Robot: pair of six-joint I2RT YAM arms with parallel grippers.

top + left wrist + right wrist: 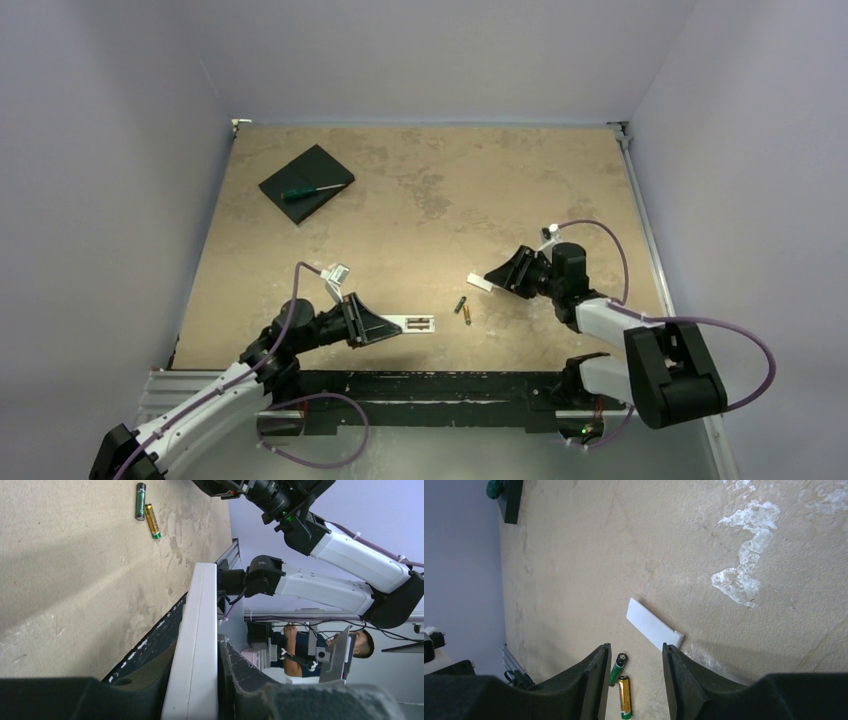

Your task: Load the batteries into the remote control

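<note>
Next, I set the white remote control with my left gripper on the table (pixel 413 328) beside the batteries, near the metal rail.
My left gripper (pixel 393 326) is shut on the white remote control (pixel 415 323), held roughly flat above the table with its open battery bay facing up. In the left wrist view the remote (pixel 195 655) is clamped between both fingers. Two batteries, one dark green (pixel 460 305) and one gold (pixel 467 314), lie side by side on the table right of the remote. They also show in the left wrist view (pixel 140 501) and the right wrist view (pixel 618 669). My right gripper (pixel 635 647) is open and empty, behind and to the right of the batteries, which show between its fingers in the right wrist view.
A white battery cover (pixel 654 624) lies flat just beyond the right fingertips, also seen from above (pixel 481 285). A black square pad (pixel 305 183) with a green-handled screwdriver (pixel 312 190) lies at the far left. The metal rail runs along the near edge.
</note>
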